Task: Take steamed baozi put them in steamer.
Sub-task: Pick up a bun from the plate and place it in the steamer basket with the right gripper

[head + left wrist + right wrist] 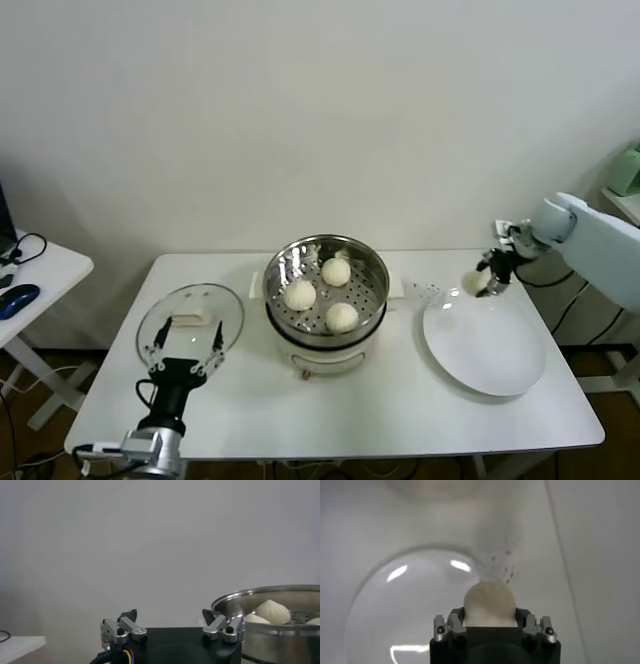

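Note:
The robot's right gripper needs to release the baozi on the bare steamer's bottom on the side (364, 290) nearest the white plate.
The steel steamer (326, 262) stands mid-table on its white base and holds three cream-white baozi (336, 271), (300, 295), (342, 317). My right gripper (482, 283) is shut on a fourth baozi (474, 282) and holds it above the far left rim of the white plate (486, 343). In the right wrist view that baozi (489, 604) sits between the jaws above the plate (405, 610). My left gripper (184, 343) is open and empty at the table's front left. The left wrist view shows the steamer (280, 625) with a baozi (272, 611) inside.
A glass lid (190, 320) lies on the table left of the steamer, just beyond my left gripper. A side table with a dark mouse (18, 298) and cables stands at the far left. A wall runs behind the table.

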`<state>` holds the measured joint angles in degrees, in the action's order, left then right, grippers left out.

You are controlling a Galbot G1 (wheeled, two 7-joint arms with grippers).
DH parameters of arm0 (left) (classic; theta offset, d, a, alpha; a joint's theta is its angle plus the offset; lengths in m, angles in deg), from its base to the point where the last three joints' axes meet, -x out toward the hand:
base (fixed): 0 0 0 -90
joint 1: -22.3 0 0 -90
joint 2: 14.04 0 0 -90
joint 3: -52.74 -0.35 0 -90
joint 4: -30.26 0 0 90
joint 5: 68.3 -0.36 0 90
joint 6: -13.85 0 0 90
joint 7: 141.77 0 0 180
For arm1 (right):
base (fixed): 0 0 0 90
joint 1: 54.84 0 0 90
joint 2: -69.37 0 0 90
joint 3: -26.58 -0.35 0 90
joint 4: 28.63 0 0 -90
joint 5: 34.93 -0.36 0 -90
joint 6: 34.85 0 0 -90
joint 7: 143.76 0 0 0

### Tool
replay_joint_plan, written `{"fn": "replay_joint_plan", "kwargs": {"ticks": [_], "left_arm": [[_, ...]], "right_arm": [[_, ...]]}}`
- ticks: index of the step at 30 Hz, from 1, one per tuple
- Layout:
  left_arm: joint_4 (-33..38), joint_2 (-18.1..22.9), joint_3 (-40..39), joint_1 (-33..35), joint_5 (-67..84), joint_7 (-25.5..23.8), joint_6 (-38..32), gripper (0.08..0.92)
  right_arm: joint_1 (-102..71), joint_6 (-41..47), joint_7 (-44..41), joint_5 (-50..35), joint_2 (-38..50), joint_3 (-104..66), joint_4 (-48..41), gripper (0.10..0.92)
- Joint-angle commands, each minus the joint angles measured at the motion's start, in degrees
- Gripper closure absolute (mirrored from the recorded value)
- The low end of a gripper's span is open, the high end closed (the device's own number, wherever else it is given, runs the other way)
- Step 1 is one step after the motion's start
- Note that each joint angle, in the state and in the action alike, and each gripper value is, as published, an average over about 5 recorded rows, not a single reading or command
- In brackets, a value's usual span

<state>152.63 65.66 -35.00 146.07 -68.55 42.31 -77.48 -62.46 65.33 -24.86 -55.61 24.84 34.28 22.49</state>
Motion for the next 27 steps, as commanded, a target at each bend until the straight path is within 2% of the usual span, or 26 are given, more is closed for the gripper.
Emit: {"fn": "replay_joint_plan", "kwargs": {"ticks": [1, 5, 9, 19, 27], "left_arm": [[0.74, 0.47, -1.08, -0.77, 0.16, -0.06, -0.08, 0.177], [1.53, 0.37, -2.95, -0.96, -1.04, 0.15, -0.16, 0.177], [1.89, 0.56, -5.07, -1.36, -2.53, 0.39, -0.38, 0.177], [2.41, 0.57, -5.65, -1.48, -5.17, 0.16, -1.16, 0.177], [2.08, 0.66, -4.71, -1.79, -5.29, -0.03, -1.4, 0.177]], "right_arm": [[25.62, 6.53, 1.94, -31.62, -8.43, 24.93, 8.02, 0.364], [28.81, 7.99, 2.95, -37.96, -12.28, 28.26, 9.92, 0.364], [29.89, 8.43, 3.61, -40.36, -16.44, 30.09, 11.15, 0.364], [24.08, 9.48, 6.85, -40.54, -25.72, 27.96, 10.13, 0.366], [18.89, 9.65, 7.67, -37.32, -27.12, 29.2, 8.53, 0.364]]}}
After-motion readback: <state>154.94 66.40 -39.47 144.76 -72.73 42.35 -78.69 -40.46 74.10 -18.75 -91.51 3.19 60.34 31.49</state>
